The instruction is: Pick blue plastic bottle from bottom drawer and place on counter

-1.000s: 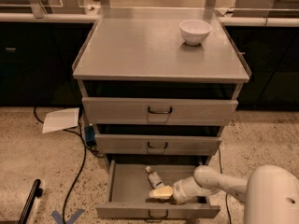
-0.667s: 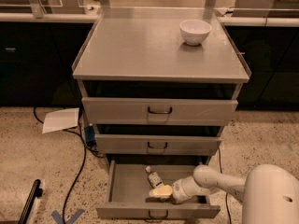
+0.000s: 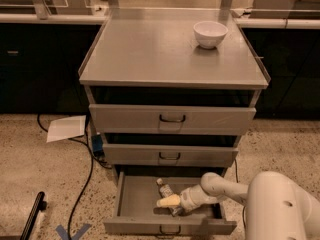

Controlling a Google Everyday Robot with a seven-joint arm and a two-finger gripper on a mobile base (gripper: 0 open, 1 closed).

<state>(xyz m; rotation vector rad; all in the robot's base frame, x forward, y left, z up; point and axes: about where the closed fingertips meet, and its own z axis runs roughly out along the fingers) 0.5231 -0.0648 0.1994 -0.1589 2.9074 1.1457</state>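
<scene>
Next, I grip the middle (image 3: 168, 196) of the plastic bottle, below its white cap, in the open bottom drawer.
The bottom drawer (image 3: 135, 199) is pulled open at the foot of the cabinet. The clear plastic bottle (image 3: 165, 190) lies in it with its white cap pointing to the back left; its lower end is hidden behind the gripper. My gripper (image 3: 170, 202), with yellowish fingers, reaches into the drawer from the right and sits right at the bottle's lower end. The counter (image 3: 150, 54) is the flat grey top of the cabinet.
A white bowl (image 3: 210, 34) stands on the counter's back right. Two closed drawers (image 3: 172, 119) sit above the open one. My white arm (image 3: 280, 204) fills the lower right. A paper sheet (image 3: 66, 128) and black cables (image 3: 85, 174) lie on the floor at left.
The gripper has shifted slightly left inside the drawer, closer over the bottle. The bottle has not visibly moved.
</scene>
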